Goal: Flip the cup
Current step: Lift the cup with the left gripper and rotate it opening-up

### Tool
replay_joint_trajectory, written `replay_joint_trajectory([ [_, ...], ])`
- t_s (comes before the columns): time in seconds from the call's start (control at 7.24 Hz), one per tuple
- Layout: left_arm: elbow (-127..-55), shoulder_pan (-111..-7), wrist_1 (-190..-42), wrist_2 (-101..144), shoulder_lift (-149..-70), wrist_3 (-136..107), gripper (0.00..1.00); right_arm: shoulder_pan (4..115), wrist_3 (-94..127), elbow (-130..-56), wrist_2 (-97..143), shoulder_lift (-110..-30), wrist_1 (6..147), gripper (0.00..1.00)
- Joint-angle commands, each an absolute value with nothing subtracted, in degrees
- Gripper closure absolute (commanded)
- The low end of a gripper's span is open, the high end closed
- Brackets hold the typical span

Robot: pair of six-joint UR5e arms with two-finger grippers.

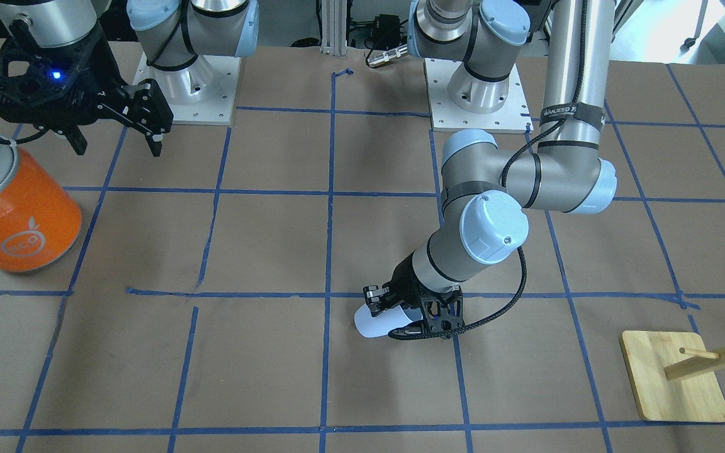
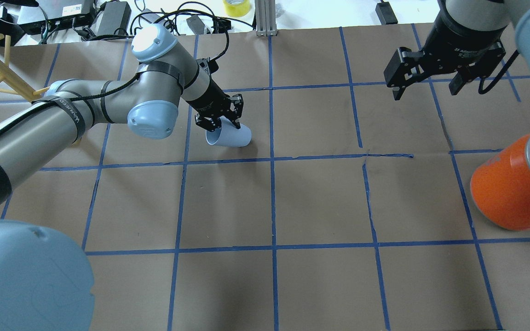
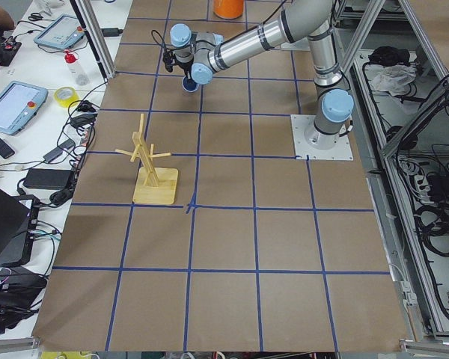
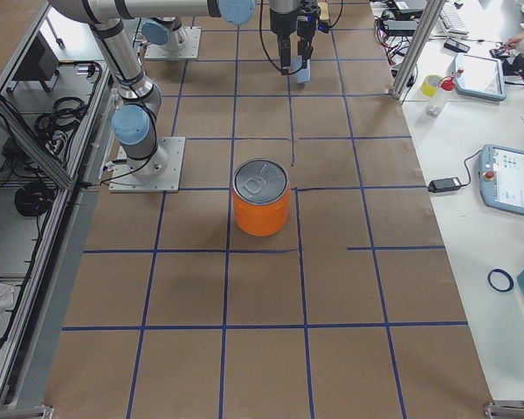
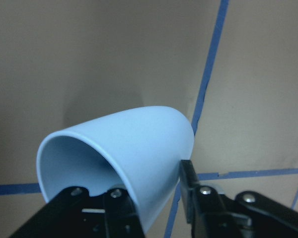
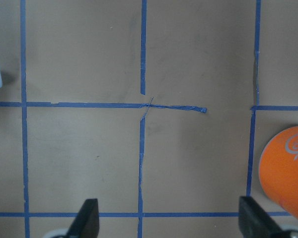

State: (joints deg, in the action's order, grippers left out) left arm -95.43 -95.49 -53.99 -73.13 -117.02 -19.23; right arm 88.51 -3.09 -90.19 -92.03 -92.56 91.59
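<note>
The robot's left gripper should set the pale blue cup down upright on the taped table square (image 1: 531, 369) next to the wooden peg stand.
The pale blue cup (image 1: 375, 322) lies on its side low over the brown table, its open mouth toward my left wrist camera (image 5: 139, 144). My left gripper (image 1: 400, 314) is shut on the cup's rim wall, one finger inside the mouth and one outside. The cup also shows in the overhead view (image 2: 233, 136), under my left gripper (image 2: 219, 125). I cannot tell whether the cup touches the table. My right gripper (image 2: 425, 91) is open and empty, hanging high over the far right side, well away from the cup.
A big orange can (image 2: 509, 188) with a silver lid stands at the robot's right, off to the side of my right gripper (image 1: 117, 148). A wooden peg stand (image 1: 674, 377) sits at the robot's far left. Blue tape lines grid the table.
</note>
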Motion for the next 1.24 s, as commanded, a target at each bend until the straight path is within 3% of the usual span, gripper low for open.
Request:
replay_joint_trajectory([
  [0.0, -93.7, -95.7, -55.4, -80.0, -114.8, -20.0, 1.0, 88.5, -3.1, -90.3, -91.9, -92.6, 91.9, 0.0],
  [0.55, -87.4, -96.5, -61.6, -97.8, -114.0, -8.9, 1.0, 88.5, -3.1, -90.4, -92.0, -92.5, 92.0, 0.0],
  [1.11, -87.4, -88.8, -58.5, -97.1, -116.8, 2.2, 1.0, 88.5, -3.1, -90.4, -92.2, -92.5, 92.1, 0.0],
])
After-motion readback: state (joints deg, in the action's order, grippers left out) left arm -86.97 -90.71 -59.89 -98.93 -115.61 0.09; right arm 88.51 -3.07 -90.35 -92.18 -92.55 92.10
